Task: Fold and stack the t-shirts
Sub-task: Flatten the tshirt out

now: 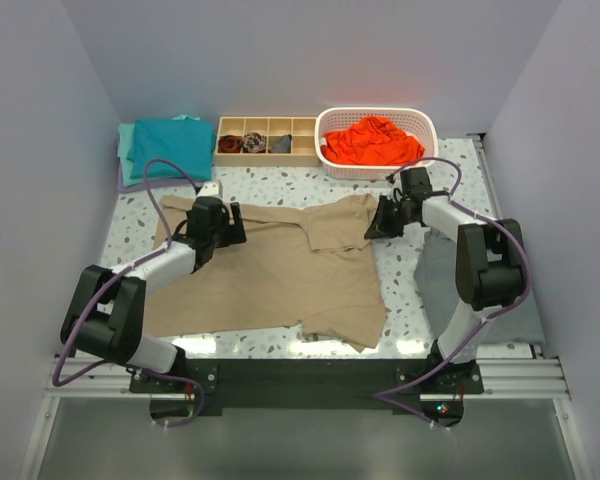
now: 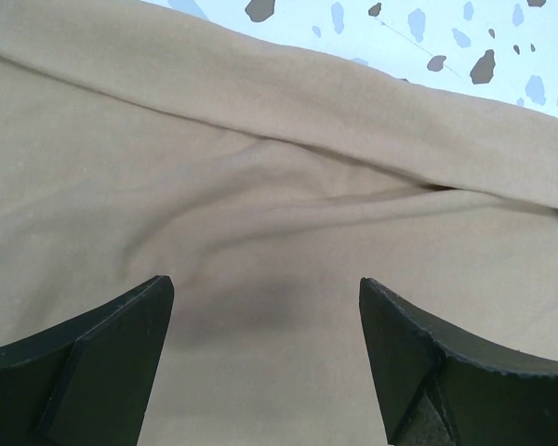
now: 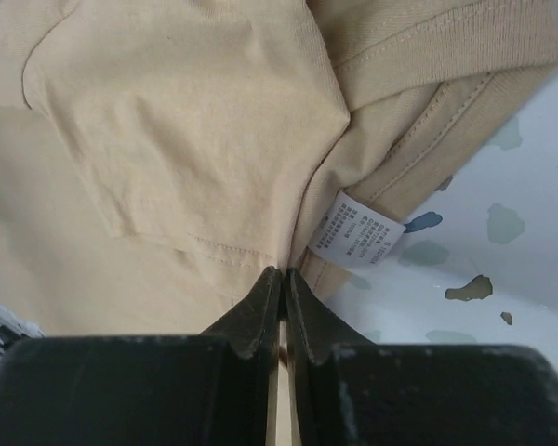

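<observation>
I can see my right gripper pinching the t-shirt's flap bunched up with the cloth beside the care label, so I need to open it, take the flap's lower corner (image 3: 260, 264) and lift the flap.
A tan-khaki t-shirt (image 1: 280, 270) lies spread on the table, partly folded at its upper right. My left gripper (image 1: 230, 228) is open just above the shirt's upper left part; the left wrist view shows only tan cloth (image 2: 260, 186) between the spread fingers of that gripper (image 2: 265, 307). My right gripper (image 1: 376, 222) is shut on the shirt's bunched edge near the collar. In the right wrist view the right gripper (image 3: 281, 274) pinches the tan cloth (image 3: 186, 121) beside a white care label (image 3: 358, 230). A folded teal t-shirt (image 1: 165, 145) lies at the back left. An orange-red t-shirt (image 1: 375, 140) is in the basket.
A white basket (image 1: 430, 128) stands at the back right. A wooden divided tray (image 1: 302, 152) with small dark rolled items sits at the back middle. A flat dark grey cloth (image 1: 432, 280) lies under the right arm. Walls close in on three sides.
</observation>
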You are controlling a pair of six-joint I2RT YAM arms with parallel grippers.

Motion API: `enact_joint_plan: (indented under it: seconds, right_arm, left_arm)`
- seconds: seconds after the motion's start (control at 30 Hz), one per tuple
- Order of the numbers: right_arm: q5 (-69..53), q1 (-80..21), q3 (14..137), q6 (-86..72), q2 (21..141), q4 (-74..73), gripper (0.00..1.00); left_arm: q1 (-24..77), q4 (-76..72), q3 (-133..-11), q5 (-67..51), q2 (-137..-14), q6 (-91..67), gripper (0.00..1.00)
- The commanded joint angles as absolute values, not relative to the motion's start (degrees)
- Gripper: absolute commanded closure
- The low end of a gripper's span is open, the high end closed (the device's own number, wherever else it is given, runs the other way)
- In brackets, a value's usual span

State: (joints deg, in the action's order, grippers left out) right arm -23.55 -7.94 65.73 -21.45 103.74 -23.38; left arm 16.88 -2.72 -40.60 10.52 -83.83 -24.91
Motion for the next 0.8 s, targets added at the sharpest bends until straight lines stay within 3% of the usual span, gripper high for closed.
enact_joint_plan:
  seconds: [0.0,0.23,0.33,0.47,0.67,0.7,0.73,0.77]
  right_arm:
    - [-25.31,-8.00,65.74,-22.23,100.99,-19.78,0.98]
    - [-24.98,-8.09,70.13,-22.94,98.27,-20.12,0.98]
    - [-22.68,-8.09,71.97,-20.84,97.30,-24.42,0.85]
    - [-22.32,-8.09,71.63,-19.42,97.12,-25.67,0.80]
    - [-23.73,-8.09,70.66,-20.13,97.91,-24.79,0.98]
    - [-22.95,-8.09,70.58,-20.13,98.00,-25.13,0.97]
    - [-21.90,-8.00,70.75,-20.04,98.17,-25.75,0.79]
    - [-21.19,-8.09,71.01,-19.95,98.26,-27.14,0.71]
  left_arm:
    - [16.61,-3.25,-43.07,12.22,-83.67,-25.14,0.14]
    - [16.52,-1.15,-44.38,14.40,-81.65,-25.40,0.14]
    - [16.52,-0.09,-44.65,16.52,-80.60,-25.40,0.12]
    - [16.52,-0.35,-44.38,15.91,-80.77,-25.58,0.12]
    - [16.52,-0.09,-44.65,15.21,-81.74,-25.49,0.12]
    - [16.52,-0.09,-44.74,15.29,-81.83,-25.40,0.12]
    - [16.52,-0.09,-44.56,15.12,-81.83,-25.40,0.12]
    - [16.52,-0.09,-44.56,15.03,-81.91,-25.31,0.12]
